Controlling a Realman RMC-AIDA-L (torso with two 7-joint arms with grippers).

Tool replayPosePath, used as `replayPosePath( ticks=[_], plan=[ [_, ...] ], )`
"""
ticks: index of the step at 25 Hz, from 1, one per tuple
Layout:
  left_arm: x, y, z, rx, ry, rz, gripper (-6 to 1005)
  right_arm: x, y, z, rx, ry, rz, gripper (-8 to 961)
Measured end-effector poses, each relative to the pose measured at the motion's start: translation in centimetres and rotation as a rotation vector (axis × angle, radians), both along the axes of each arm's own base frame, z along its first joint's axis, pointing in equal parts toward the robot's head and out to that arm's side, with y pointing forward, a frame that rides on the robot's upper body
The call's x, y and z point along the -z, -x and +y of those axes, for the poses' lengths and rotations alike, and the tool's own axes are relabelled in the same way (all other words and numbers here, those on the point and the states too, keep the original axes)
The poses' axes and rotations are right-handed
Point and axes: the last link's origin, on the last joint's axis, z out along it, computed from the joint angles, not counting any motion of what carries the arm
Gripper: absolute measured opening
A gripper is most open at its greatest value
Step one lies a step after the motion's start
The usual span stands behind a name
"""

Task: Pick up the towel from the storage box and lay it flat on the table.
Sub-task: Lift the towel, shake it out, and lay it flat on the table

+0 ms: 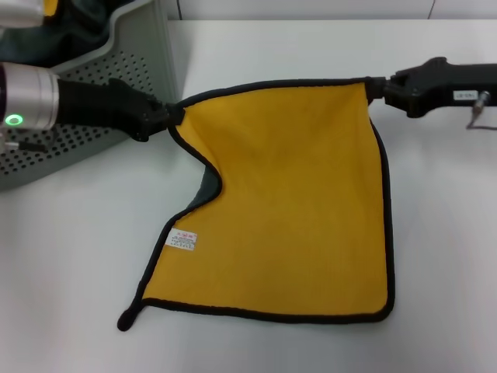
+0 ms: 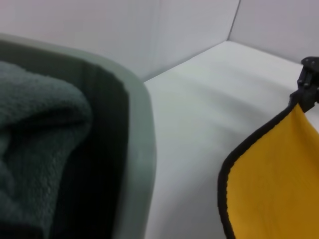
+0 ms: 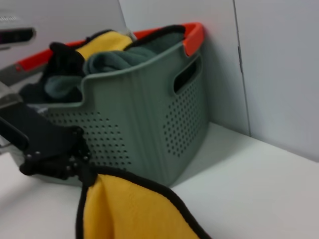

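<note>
Next, my left gripper lets go of the towel's far corner on the white table [image 1: 182,115] beside the storage box.
The towel [image 1: 295,202] lies yellow face up on the white table [image 1: 70,264], with its white tag [image 1: 183,241] and corner loop [image 1: 126,318] at the near left. Its left edge curls in and shows a bit of grey underside [image 1: 206,190]. My left gripper [image 1: 167,116] is shut on the far left corner, right beside the storage box [image 1: 116,70]. My right gripper [image 1: 373,87] is shut on the far right corner. The far edge is stretched between them. The right wrist view shows the left gripper [image 3: 82,169] pinching the towel [image 3: 129,214] in front of the box [image 3: 149,114].
The box still holds other grey-green and yellow cloths [image 3: 124,55] and has an orange rim part [image 3: 192,35]. The left wrist view shows the box rim [image 2: 142,134], a grey-green cloth inside [image 2: 35,139] and the towel edge [image 2: 279,184]. A white wall stands behind the table.
</note>
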Motion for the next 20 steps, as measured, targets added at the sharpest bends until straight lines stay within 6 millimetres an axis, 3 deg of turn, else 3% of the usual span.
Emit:
replayPosePath(
  ticks=[13, 20],
  plan=[
    [-0.4, -1.9, 2.4, 0.07, -0.044, 0.116, 14, 0.9, 0.7, 1.5, 0.009, -0.038, -0.073, 9],
    [0.2, -2.4, 2.0, 0.09, -0.008, 0.139, 14, 1.1, 0.3, 1.1, 0.016, -0.027, -0.071, 11]
  ],
)
